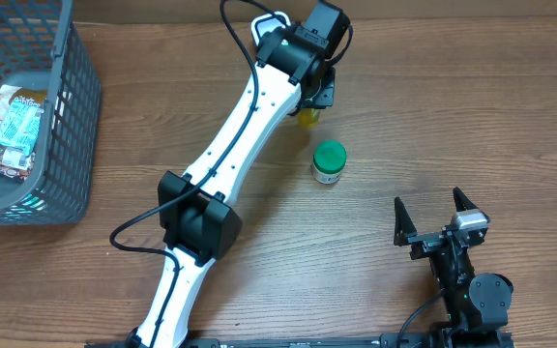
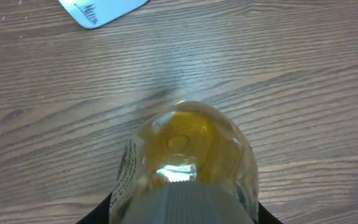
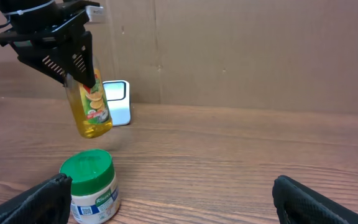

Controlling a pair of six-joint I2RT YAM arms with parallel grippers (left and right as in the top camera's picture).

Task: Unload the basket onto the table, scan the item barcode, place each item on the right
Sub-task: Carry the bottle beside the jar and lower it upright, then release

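The clear bottle, now hanging tilted above the table, will be set down by my left gripper on the table [image 1: 307, 138], between the white scanner and the green-lidded jar.
My left gripper [image 1: 314, 97] is shut on a clear bottle of yellow liquid [image 1: 307, 118], holding it by its top end above the far middle of the table. In the right wrist view the bottle [image 3: 92, 106] hangs tilted, its fruit label facing the camera, just in front of a small white scanner [image 3: 117, 102]. Looking down the bottle [image 2: 188, 149] in the left wrist view, the scanner's corner [image 2: 98, 9] shows at the top left. No barcode is visible on the bottle. My right gripper [image 1: 427, 208] is open and empty near the front right.
A green-lidded white jar [image 1: 330, 161] stands upright on the table, below the held bottle and left of my right gripper. A grey mesh basket [image 1: 66, 116] with snack packets [image 1: 15, 126] stands at the far left. A brown wall backs the table.
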